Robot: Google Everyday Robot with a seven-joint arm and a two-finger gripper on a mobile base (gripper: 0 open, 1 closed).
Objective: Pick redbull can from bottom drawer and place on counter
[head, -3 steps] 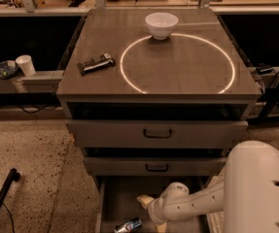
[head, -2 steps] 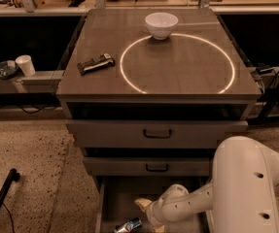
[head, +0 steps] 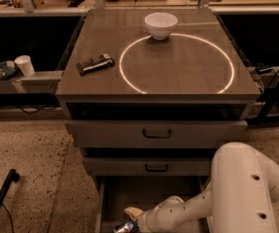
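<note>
My gripper needs to grab the redbull can's end [head: 133,223] that is nearest the white arm, inside the open bottom drawer.
The bottom drawer [head: 111,198] is pulled open below the two upper drawers, showing its grey interior. The redbull can [head: 124,227] lies in it at the frame's bottom edge, only partly in view. My gripper [head: 132,215] reaches down into the drawer from the right on the white arm [head: 241,188] and sits just above and against the can. The counter [head: 178,74] with its glowing white circle is above, at the top of the cabinet.
A white bowl [head: 160,24] stands on the circle's far edge. A dark flat packet [head: 95,64] lies on the counter's left side. A paper cup [head: 25,65] sits on a low shelf at the left. A black pole [head: 0,198] lies on the floor at the left.
The arm's large white link has shifted left and lower. The gripper stays down in the bottom drawer by the can, which has barely moved.
</note>
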